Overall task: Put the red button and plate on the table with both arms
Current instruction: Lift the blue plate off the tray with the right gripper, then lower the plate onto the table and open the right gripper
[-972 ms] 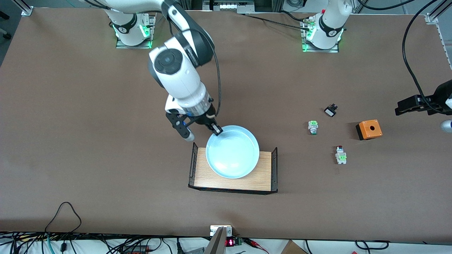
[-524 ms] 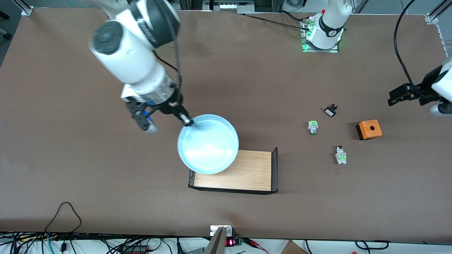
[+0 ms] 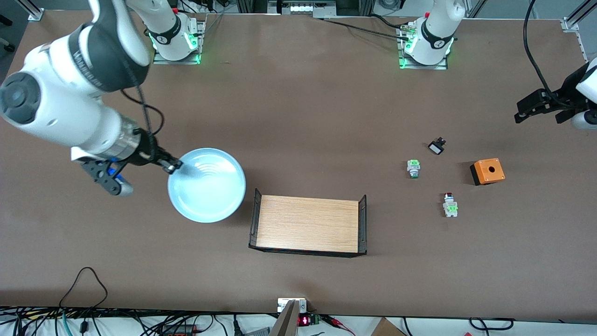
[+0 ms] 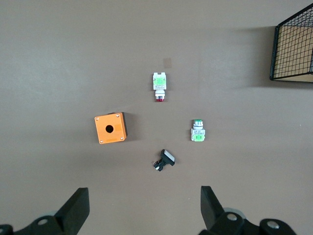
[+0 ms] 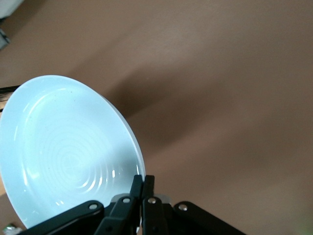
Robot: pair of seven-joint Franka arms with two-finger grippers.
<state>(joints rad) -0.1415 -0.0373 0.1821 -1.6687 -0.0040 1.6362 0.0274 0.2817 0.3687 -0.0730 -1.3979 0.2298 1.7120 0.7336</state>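
Note:
I will set the pale blue plate on the bare brown table (image 3: 162, 156) with my right gripper, farther from the wooden tray than it is now.
My right gripper (image 3: 173, 165) is shut on the rim of the pale blue plate (image 3: 206, 185) and holds it over the brown table (image 3: 298, 102), beside the wooden tray at the right arm's end. The right wrist view shows the plate (image 5: 63, 152) with the fingers (image 5: 143, 182) pinched on its edge. The red button (image 3: 449, 204) lies on the table toward the left arm's end; it also shows in the left wrist view (image 4: 159, 86). My left gripper (image 3: 536, 109) is open and empty, high over the table near the left arm's end, with its fingertips (image 4: 78, 208) wide apart.
A wooden tray with black wire ends (image 3: 308, 225) stands mid-table. Near the red button lie a green-capped button (image 3: 413, 168), a small black-and-white part (image 3: 436, 146) and an orange box with a hole (image 3: 487, 171). Cables run along the front edge.
My right arm has lifted the plate off the wooden tray and carried it toward the right arm's end of the table. My left gripper has shifted slightly near the table's edge.

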